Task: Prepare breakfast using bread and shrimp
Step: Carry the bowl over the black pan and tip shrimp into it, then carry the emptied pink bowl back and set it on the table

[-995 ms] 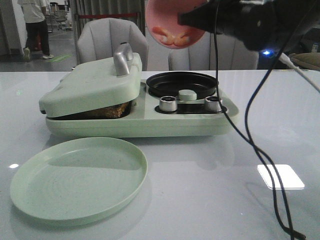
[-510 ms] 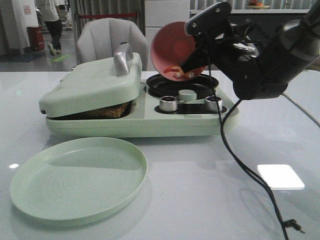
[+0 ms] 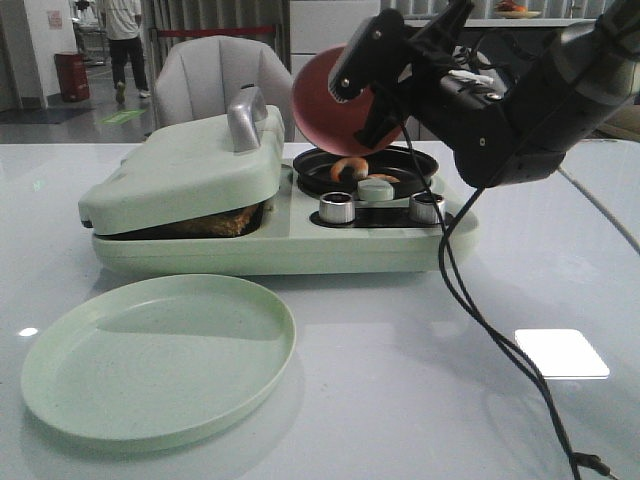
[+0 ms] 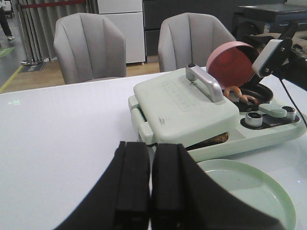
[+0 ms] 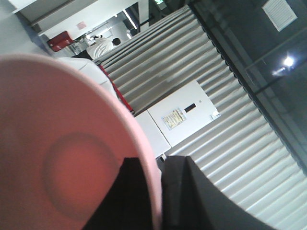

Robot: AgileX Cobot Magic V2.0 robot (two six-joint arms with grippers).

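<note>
My right gripper has the pink bowl. I need to set it down with that gripper on the white table [image 3: 563, 270] next to the pan end of the breakfast maker.
My right gripper [image 3: 366, 95] is shut on the rim of a pink bowl [image 3: 322, 100], held tipped on its side over the round black pan [image 3: 405, 162] of a pale green breakfast maker [image 3: 190, 165]. Orange-pink shrimp [image 3: 349, 168] lie in that pan, just below the bowl's mouth. Toasted bread [image 3: 215, 222] shows as a brown edge under the maker's part-lowered lid. In the right wrist view the bowl [image 5: 57, 143] looks empty, its rim between the fingers of the gripper [image 5: 158, 165]. My left gripper [image 4: 150, 148] is shut on nothing, short of the maker [image 4: 182, 103]. From there too I see the shrimp [image 4: 236, 91] and the bread [image 4: 213, 140].
An empty pale green plate [image 3: 160, 355] lies in front of the maker on the white table. Two metal knobs [image 3: 337, 207] sit below the pan. A black cable [image 3: 500, 310] hangs from the right arm to the table. Grey chairs [image 3: 215, 75] stand behind the table.
The right arm came down with the pink bowl and tipped it further over the black pan. The shrimp left the bowl and now lie in the pan.
</note>
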